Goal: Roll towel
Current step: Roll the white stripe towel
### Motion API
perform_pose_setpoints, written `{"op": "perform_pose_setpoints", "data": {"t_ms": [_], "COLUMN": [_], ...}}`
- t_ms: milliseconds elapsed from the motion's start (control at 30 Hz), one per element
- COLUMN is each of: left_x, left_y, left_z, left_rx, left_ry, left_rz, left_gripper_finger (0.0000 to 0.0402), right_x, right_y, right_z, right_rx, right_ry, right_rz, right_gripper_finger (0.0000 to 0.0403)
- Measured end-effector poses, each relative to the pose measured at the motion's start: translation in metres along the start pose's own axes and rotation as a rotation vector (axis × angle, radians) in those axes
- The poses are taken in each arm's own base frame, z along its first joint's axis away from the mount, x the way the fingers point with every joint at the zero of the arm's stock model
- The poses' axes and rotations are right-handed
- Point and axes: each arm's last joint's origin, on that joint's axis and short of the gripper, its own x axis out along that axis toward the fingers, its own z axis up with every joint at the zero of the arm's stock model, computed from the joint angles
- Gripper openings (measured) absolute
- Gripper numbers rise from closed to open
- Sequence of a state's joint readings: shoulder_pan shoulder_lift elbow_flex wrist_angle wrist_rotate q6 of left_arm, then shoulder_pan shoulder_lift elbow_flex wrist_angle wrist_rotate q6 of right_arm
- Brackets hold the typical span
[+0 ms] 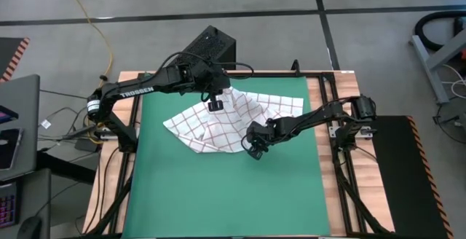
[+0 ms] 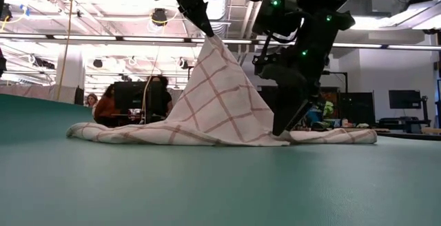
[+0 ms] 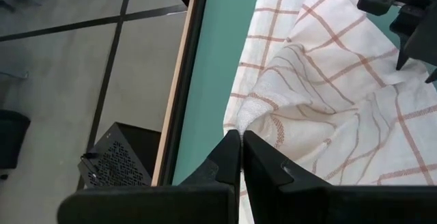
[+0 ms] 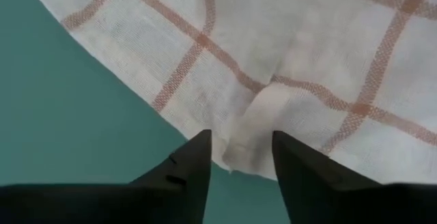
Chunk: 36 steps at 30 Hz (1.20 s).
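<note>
I see the towel lying crumpled below my left gripper, so I need to pinch the towel's folded hem [image 4: 242, 150] with my right gripper, then lift and stretch the towel with both before rolling it.
The towel [image 1: 218, 126], white with a red grid, lies crumpled on the green mat [image 1: 226, 195]. One point of it is drawn up into a tent-like peak [image 2: 215, 43]. My left gripper [image 1: 215, 102] is above the towel's far part and shut on that peak. My right gripper [image 1: 255, 150] is low at the towel's near edge and open. In the right wrist view its fingers stand on either side of a folded bit of the hem [image 4: 249, 142]. I cannot tell whether they touch it. My left gripper pinches a gathered, bunched bit of the towel [image 3: 247, 118] between its two fingertips [image 3: 229, 152], coming slanting down from above. The cloth spreads below the fingers like a tent, fairly taut, and its lower edges [image 2: 172, 135] rest on the mat.
The mat covers a wooden table top [image 1: 328, 195] with dark rails along its sides. A black perforated box [image 1: 211, 46] stands just past the far edge. The near half of the mat is bare. People [image 2: 114, 105] sit in the room behind.
</note>
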State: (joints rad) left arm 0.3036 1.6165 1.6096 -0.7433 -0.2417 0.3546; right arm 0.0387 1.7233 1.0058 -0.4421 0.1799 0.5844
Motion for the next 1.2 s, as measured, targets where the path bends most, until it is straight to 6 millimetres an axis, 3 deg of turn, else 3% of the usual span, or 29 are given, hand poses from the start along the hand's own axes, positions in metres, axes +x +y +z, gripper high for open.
{"op": "perform_pose_setpoints", "data": {"t_ms": [133,567,867,1000,1200], "left_x": [0.000,0.000,0.000,0.000,0.000], "left_y": [0.000,0.000,0.000,0.000,0.000], "left_z": [0.000,0.000,0.000,0.000,0.000], "left_rx": [0.000,0.000,0.000,0.002,0.001], "left_ry": [0.000,0.000,0.000,0.000,0.000], "left_rz": [0.000,0.000,0.001,0.001,0.000], "left_gripper_finger": [0.0000,0.0000,0.0000,0.0000,0.0000], "right_x": [0.000,0.004,0.032,0.031,0.030], "right_y": [0.000,-0.002,0.006,0.007,0.004], "right_z": [0.000,-0.003,-0.005,-0.003,-0.006], "right_rx": [0.002,-0.013,-0.027,-0.033,-0.017], "right_ry": [-0.001,-0.017,0.019,0.060,0.093], "right_rz": [0.000,-0.018,-0.030,-0.063,-0.085], "right_gripper_finger": [0.0199,0.0201,0.0201,0.0158,0.0024]}}
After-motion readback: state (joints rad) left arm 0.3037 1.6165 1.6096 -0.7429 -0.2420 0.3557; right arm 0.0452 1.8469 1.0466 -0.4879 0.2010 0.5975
